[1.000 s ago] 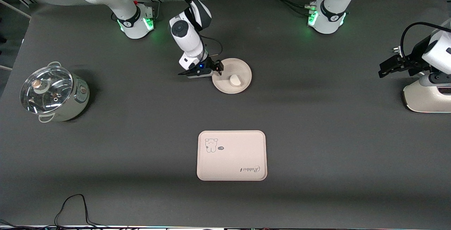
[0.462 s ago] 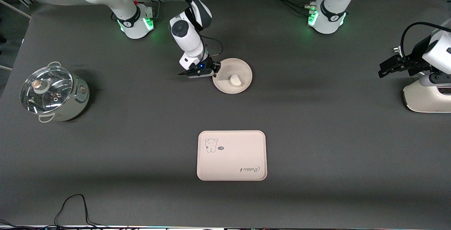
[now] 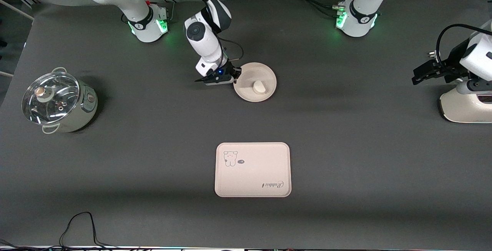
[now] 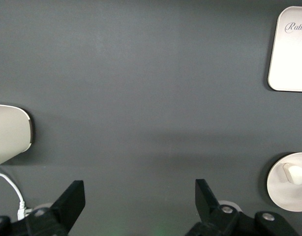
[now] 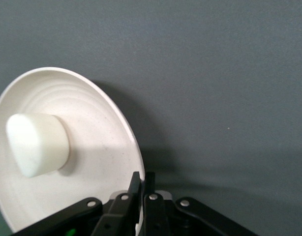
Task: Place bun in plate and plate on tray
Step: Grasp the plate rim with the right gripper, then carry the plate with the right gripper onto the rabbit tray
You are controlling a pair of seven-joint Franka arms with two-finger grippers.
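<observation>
Next, my right gripper lets go of the round cream plate on the tray's middle (image 3: 255, 167), between the bear drawing and the script.
The white bun (image 3: 259, 87) lies in the round cream plate (image 3: 265, 75), which sits farther from the front camera than the tray. My right gripper (image 3: 236, 75) is shut on the plate's rim at the edge toward the right arm's end. In the right wrist view the bun (image 5: 37, 145) rests in the plate (image 5: 102, 147) and the gripper (image 5: 143, 183) pinches the rim. The rectangular tray (image 3: 252, 169) with bear drawing and script lies nearer the front camera. My left gripper (image 3: 417, 75) is open and waits at the left arm's end of the table; it also shows in its wrist view (image 4: 139, 202).
A cream-white electric pot with a glass lid (image 3: 57, 101) stands at the right arm's end of the table. A cream appliance (image 3: 467, 107) sits at the left arm's end, under the left gripper. A black cable (image 3: 78, 228) lies by the front edge.
My right gripper closed on the plate's rim, and the plate with the bun shifted slightly toward the left arm's end. The left arm has not moved.
</observation>
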